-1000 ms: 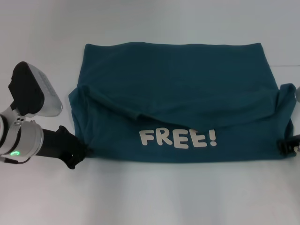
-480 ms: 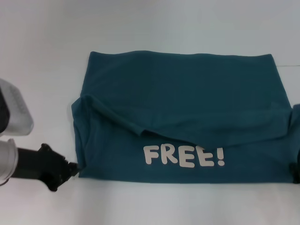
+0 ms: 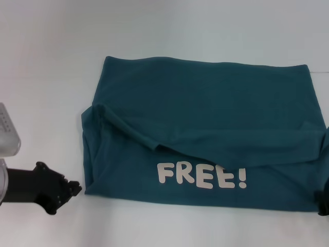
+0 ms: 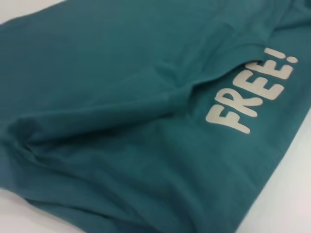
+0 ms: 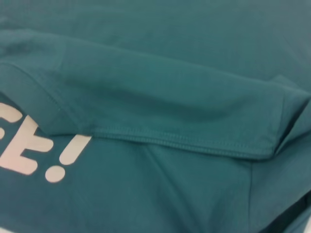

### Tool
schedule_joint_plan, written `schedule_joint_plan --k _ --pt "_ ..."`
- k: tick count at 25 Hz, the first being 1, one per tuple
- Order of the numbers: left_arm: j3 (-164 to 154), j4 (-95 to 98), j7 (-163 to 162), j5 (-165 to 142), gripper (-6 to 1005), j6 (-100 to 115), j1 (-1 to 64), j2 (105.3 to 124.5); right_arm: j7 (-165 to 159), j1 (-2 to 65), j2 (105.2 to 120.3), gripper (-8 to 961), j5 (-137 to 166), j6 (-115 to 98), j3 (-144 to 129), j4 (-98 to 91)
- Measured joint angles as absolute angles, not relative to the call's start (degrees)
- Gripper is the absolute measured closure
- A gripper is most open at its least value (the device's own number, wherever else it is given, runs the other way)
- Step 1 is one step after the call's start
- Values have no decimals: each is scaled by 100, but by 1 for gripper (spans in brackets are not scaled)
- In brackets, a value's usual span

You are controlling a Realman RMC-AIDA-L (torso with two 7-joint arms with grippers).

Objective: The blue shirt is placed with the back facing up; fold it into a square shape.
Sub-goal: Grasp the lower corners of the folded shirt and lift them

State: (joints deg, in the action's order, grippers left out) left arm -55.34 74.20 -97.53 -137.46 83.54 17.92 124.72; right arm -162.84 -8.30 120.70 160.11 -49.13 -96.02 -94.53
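My left gripper should reach further in, as its fingers stop short of the shirt's near corner, then grip the shirt's near edge [image 3: 105, 195] and draw the shirt toward me.
The blue shirt [image 3: 205, 118] lies flat on the white table, folded into a wide rectangle. Its upper layer is folded down toward me, and the white letters FREE! [image 3: 201, 175] show below that fold. My left gripper [image 3: 72, 188] rests low over the table just left of the shirt's near left corner, apart from the cloth, open and empty. Only a dark sliver of my right gripper [image 3: 323, 201] shows, at the frame's right edge by the near right corner. The left wrist view is filled by the shirt [image 4: 121, 111] and its letters. The right wrist view shows a stitched hem [image 5: 175, 141].
White tabletop [image 3: 154, 31] surrounds the shirt on the far, left and near sides. A thin seam line on the table [image 3: 320, 73] runs off to the right beyond the shirt's far right corner.
My left gripper has let go of the shirt's near left corner and drawn back to the left. The right gripper has slid down and out toward the frame's edge. The shirt stays folded.
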Motion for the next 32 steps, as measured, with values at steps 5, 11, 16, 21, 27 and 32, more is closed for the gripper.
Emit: schedule_joint_plan --k 5,11,16,21,27,32 --pt "-5510 7359 -9843 -13737 902 8396 1983 12439 -16286 -731 12055 921 16005 -4937 -9601 -9500" --pt "-5672 7351 -9867 -13736 890 8398 2077 12452 -16303 -589 12044 920 16008 -4990 -9554 -9493" --pt "-5820 7186 -9927 -13742 746 8230 2162 12449 -16341 -490 12036 920 16012 -5056 -9552 -9485" --pt "-5857 6883 -9942 -13785 575 7949 2327 12431 -16349 -399 12032 920 16018 -5085 -9530 -9481" --pt "-5987 6548 -9944 -13974 388 7652 2456 12408 -16354 -330 12032 920 16023 -5098 -9513 -9474" --pt "-6003 6413 -10004 -14114 328 7606 2542 12409 -16356 -298 12032 920 16022 -5098 -9499 -9467"
